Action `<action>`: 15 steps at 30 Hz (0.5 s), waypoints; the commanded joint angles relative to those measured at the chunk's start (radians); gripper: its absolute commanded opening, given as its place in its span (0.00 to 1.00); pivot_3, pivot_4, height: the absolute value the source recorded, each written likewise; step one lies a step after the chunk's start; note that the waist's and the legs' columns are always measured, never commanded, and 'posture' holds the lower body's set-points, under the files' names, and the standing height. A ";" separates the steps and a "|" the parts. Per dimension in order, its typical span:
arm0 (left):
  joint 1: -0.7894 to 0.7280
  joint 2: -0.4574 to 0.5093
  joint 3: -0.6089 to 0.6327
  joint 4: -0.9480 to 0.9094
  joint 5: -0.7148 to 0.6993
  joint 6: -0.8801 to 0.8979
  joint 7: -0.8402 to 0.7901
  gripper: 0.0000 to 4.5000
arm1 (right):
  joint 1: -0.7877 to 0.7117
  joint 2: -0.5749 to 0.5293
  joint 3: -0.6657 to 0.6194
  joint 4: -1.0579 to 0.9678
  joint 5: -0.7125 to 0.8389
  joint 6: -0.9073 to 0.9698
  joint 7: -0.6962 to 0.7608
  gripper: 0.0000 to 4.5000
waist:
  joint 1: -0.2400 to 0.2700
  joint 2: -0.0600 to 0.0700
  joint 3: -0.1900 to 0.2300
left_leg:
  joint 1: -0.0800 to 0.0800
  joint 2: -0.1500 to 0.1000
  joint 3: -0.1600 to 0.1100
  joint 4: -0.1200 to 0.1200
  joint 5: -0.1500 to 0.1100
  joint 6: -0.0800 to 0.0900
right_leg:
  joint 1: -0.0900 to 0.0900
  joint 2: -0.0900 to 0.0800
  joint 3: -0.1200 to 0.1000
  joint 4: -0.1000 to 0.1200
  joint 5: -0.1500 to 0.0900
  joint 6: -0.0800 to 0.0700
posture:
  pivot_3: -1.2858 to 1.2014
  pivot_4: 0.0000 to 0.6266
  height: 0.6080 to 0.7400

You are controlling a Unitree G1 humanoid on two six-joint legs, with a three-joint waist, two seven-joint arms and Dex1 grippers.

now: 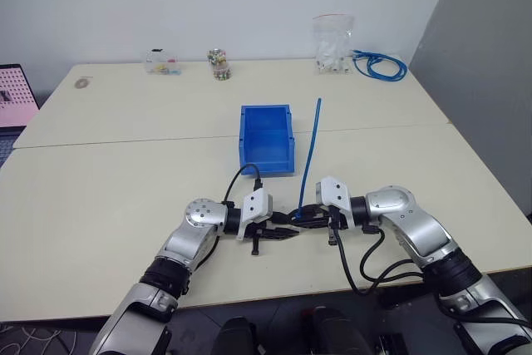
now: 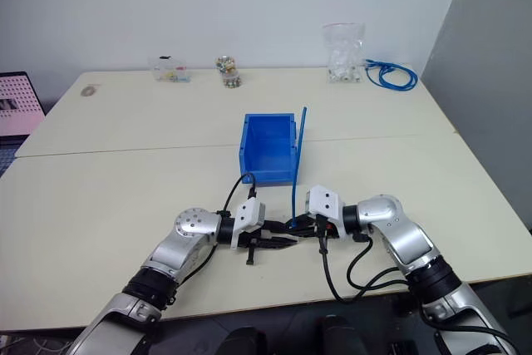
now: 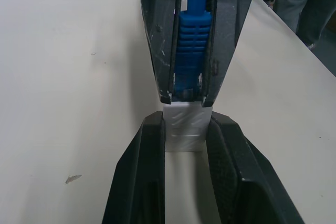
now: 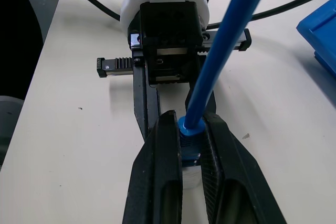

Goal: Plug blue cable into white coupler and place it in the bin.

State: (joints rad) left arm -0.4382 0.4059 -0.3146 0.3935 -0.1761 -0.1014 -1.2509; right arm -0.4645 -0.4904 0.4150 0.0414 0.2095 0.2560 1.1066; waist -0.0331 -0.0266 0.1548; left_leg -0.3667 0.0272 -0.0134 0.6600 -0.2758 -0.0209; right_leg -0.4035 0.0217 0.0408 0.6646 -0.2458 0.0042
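Note:
The robot's right gripper should release the blue cable's plug end above the bin, so that it drops to the bin's bottom near the bin's front side [image 1: 263,152].
My two grippers meet tip to tip near the table's front edge. The left gripper [image 1: 285,233] is shut on the white coupler [image 3: 182,129], a small white block between its fingers. The right gripper [image 1: 304,216] is shut on the ribbed blue boot at the plug end of the blue cable [image 1: 311,151]. In the left wrist view the plug end [image 3: 190,56] butts against the coupler's end. From the right gripper the cable rises nearly straight toward the bin's right side. The bin [image 1: 267,161], bright blue with an open top, stands just behind both grippers at the table's middle.
Along the far edge stand a clear bag of white parts [image 1: 333,43], a coiled bundle of blue cable [image 1: 381,66], a small jar [image 1: 219,64] and a clear box [image 1: 162,62]. A pink screen [image 1: 15,97] sits beyond the table's left side.

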 commanded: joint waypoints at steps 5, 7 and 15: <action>0.042 0.020 0.029 -0.090 -0.015 0.047 0.015 0.37 | 0.061 0.004 -0.028 0.062 -0.022 0.115 -0.048 0.04 | 0.000 0.000 -0.005 | 0.001 0.001 0.000 -0.001 0.000 0.000 | 0.000 0.001 0.000 0.001 -0.001 -0.001 | 0.52 0.24 1.00; 0.069 0.038 0.061 -0.165 -0.044 0.093 0.039 0.48 | 0.042 0.014 -0.093 -0.017 0.054 0.215 -0.071 0.04 | 0.001 0.000 -0.004 | 0.001 0.001 0.000 -0.001 0.000 0.000 | 0.000 0.001 0.000 0.001 -0.001 -0.001 | 0.52 0.24 1.00; 0.258 0.079 0.281 -0.641 -0.175 0.356 0.325 0.87 | -0.323 0.232 -0.454 0.028 0.351 0.685 -0.411 0.04 | -0.009 0.007 0.009 | -0.011 0.003 -0.001 0.001 0.000 0.000 | -0.013 -0.006 0.001 0.008 0.000 -0.001 | 0.52 0.24 1.00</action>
State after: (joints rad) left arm -0.1962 0.4973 -0.0874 -0.1274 -0.3055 0.2005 -1.0079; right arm -0.7065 -0.2904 0.0429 0.0413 0.5042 0.8789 0.7825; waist -0.0420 -0.0199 0.1641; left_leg -0.3821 0.0304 -0.0141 0.6626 -0.2756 -0.0213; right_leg -0.4216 0.0151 0.0428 0.6751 -0.2461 0.0035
